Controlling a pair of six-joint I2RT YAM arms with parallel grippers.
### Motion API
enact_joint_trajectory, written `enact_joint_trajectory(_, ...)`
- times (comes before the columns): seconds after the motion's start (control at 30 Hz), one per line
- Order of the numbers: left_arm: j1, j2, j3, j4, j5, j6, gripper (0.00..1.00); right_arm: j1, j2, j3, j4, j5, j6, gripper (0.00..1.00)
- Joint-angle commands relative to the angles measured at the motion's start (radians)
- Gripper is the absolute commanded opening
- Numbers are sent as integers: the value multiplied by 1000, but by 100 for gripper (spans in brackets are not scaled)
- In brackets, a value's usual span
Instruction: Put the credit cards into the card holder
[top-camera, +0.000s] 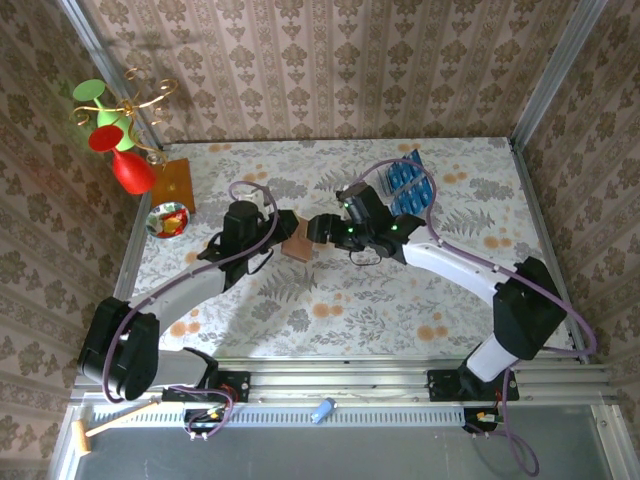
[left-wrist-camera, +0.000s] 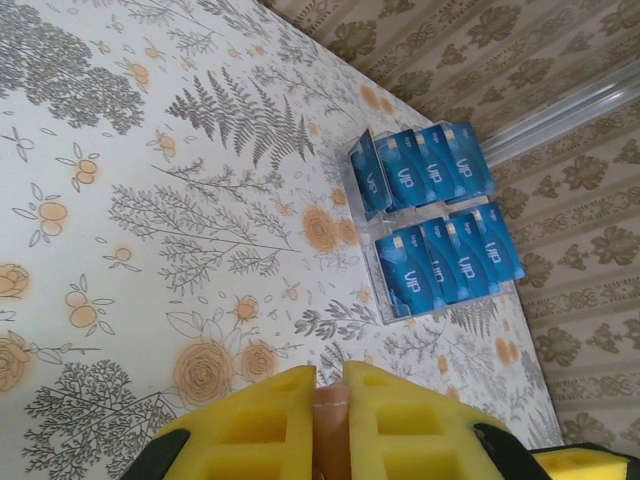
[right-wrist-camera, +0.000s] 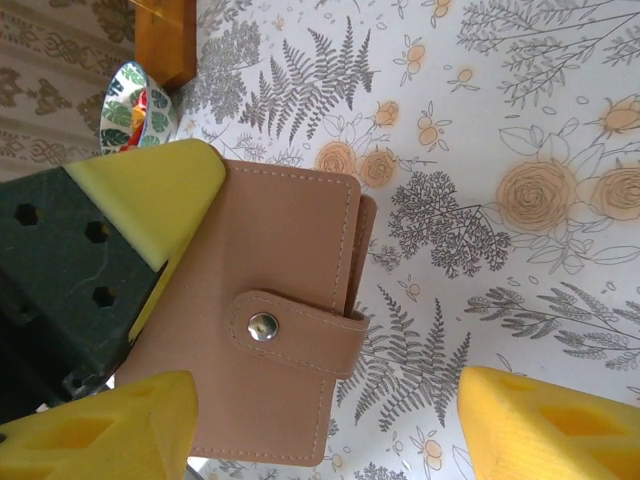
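Observation:
I should pull the strap's bend (right-wrist-camera: 348, 345) open before inserting credit cards; the snap strap holds the card holder shut, so my right gripper grips it first.
The card holder (right-wrist-camera: 270, 330), a salmon-brown wallet closed by a snap strap, hangs just above the table mid-scene (top-camera: 298, 246). My left gripper (left-wrist-camera: 330, 378) is shut on its edge, and a strip of brown leather shows between the yellow pads. My right gripper (right-wrist-camera: 325, 430) stands open beside it, fingers wide apart; the wallet's strap end lies between them, well clear of the right finger (right-wrist-camera: 550, 425). The credit cards (left-wrist-camera: 430, 215), several bright blue ones marked VIP, stand in two rows in a clear plastic rack (top-camera: 410, 188) at the back right.
A wooden block (top-camera: 172, 183) and a small patterned bowl (top-camera: 167, 220) sit at the left edge of the table. Behind them a metal stand holds red and green glasses (top-camera: 120, 140). Walls enclose the table on three sides.

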Motion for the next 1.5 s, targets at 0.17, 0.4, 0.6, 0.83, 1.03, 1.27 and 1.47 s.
enact_joint_trajectory(0.17,-16,-30,39,-3,-67,-16,0,33,81,81,32,24,-1,70)
enact_joint_trajectory(0.4,-18,-45,37,9,-76,-23,0,40,144,97,52,36,16,68)
enact_joint_trajectory(0.6,-18,-53,39,5,-79,-14,0,26,167,50,42,61,28,59)
enact_joint_trajectory(0.83,-18,-49,35,0,-90,2,0,-44,62,-140,-15,116,82,51)
enact_joint_trajectory(1.03,-18,-41,33,-4,-79,34,0,-80,-36,-270,85,46,103,52)
enact_joint_trajectory(1.27,-18,-37,26,-7,-72,53,0,-85,-87,-247,181,-83,113,52)
enact_joint_trajectory(1.47,-20,-32,33,-6,-67,53,0,-70,-73,-183,213,-115,145,50)
